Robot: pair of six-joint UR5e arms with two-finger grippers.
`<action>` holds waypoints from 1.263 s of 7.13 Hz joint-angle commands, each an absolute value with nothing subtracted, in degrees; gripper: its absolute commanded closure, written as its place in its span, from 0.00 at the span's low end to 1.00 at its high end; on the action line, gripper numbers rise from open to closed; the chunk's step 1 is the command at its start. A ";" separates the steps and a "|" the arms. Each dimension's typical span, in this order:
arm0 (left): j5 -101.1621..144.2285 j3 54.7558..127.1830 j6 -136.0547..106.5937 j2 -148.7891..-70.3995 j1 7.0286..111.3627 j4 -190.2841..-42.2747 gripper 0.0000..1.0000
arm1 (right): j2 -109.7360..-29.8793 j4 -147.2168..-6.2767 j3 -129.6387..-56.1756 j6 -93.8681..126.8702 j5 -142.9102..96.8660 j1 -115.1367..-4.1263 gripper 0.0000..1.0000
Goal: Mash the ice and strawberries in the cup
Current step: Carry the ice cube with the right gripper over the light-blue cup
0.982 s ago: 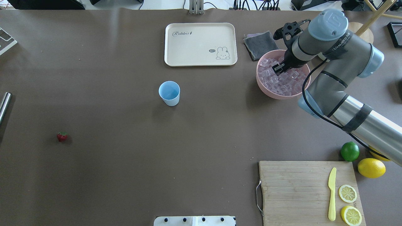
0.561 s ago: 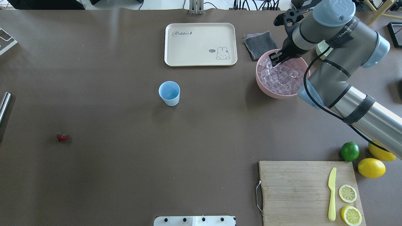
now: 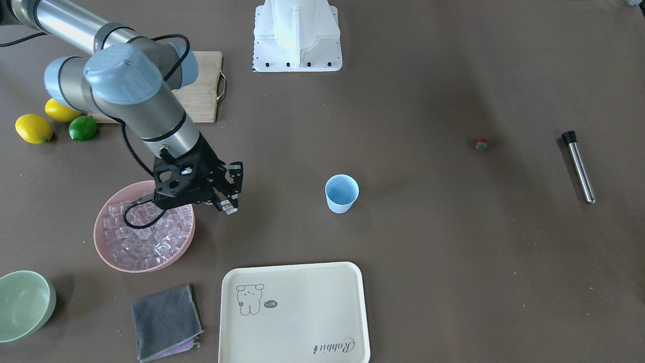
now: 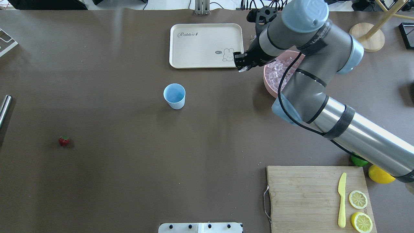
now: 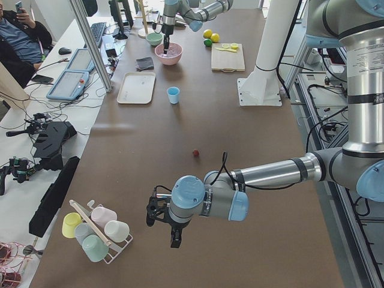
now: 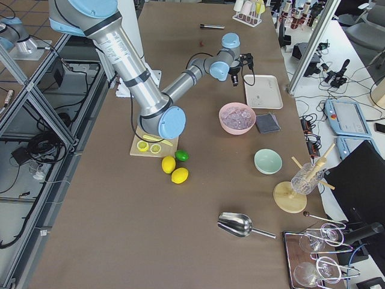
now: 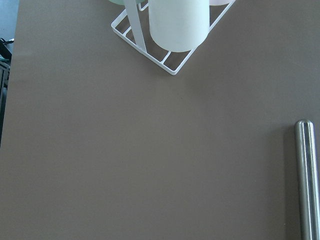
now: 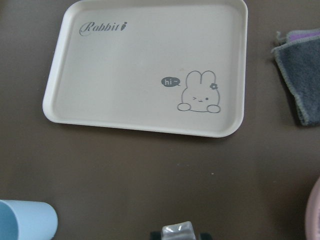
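I will release the clear ice cube from my right gripper above the light-blue cup (image 3: 341, 192) (image 8: 7, 223), so that it can drop in and settle on the bottom.
My right gripper (image 4: 241, 66) is shut on one clear ice cube (image 8: 173, 232) and holds it above the table, between the pink bowl (image 3: 146, 266) of ice (image 3: 146, 237) and the light-blue cup (image 4: 174, 96). The gripper (image 3: 228, 204) stands just past the bowl's rim, well short of the cup (image 3: 341, 193). The cup stands upright in mid-table. The strawberry (image 4: 64, 140) lies alone far to the left. My left gripper (image 5: 171, 231) shows only in the exterior left view, near a rack of cups; I cannot tell whether it is open or shut.
A cream rabbit tray (image 4: 200, 45) lies beyond the cup. A grey cloth (image 3: 164, 322) and a pale green bowl (image 3: 22, 302) sit near the pink bowl. A steel rod (image 3: 579, 166) lies at the table's left end. A cutting board (image 4: 310, 197) holds a knife and lemon halves.
My right gripper has risen out of the pink bowl with an ice cube and moved left toward the cup. Cup and strawberry have not moved.
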State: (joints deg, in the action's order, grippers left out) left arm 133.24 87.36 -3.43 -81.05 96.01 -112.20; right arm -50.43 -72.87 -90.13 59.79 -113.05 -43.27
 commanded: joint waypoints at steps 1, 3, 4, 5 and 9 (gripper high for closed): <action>133.24 87.71 -3.51 -81.30 95.98 -112.15 0.02 | -43.18 -73.74 -88.51 70.19 -105.23 -35.54 0.80; 133.24 87.72 -3.52 -81.56 95.98 -112.15 0.02 | -38.34 -73.48 -86.06 74.96 -93.92 -28.42 0.79; 133.24 87.63 -3.52 -81.82 95.98 -112.15 0.02 | -38.32 -73.22 -85.52 74.88 -93.08 -27.87 0.79; 133.24 87.54 -3.52 -81.83 96.06 -112.15 0.02 | -38.23 -73.21 -85.08 74.88 -92.82 -27.86 0.79; 137.28 87.54 -3.43 -81.21 96.06 -112.15 0.02 | -37.26 -70.94 -82.98 74.88 -89.65 -27.86 0.75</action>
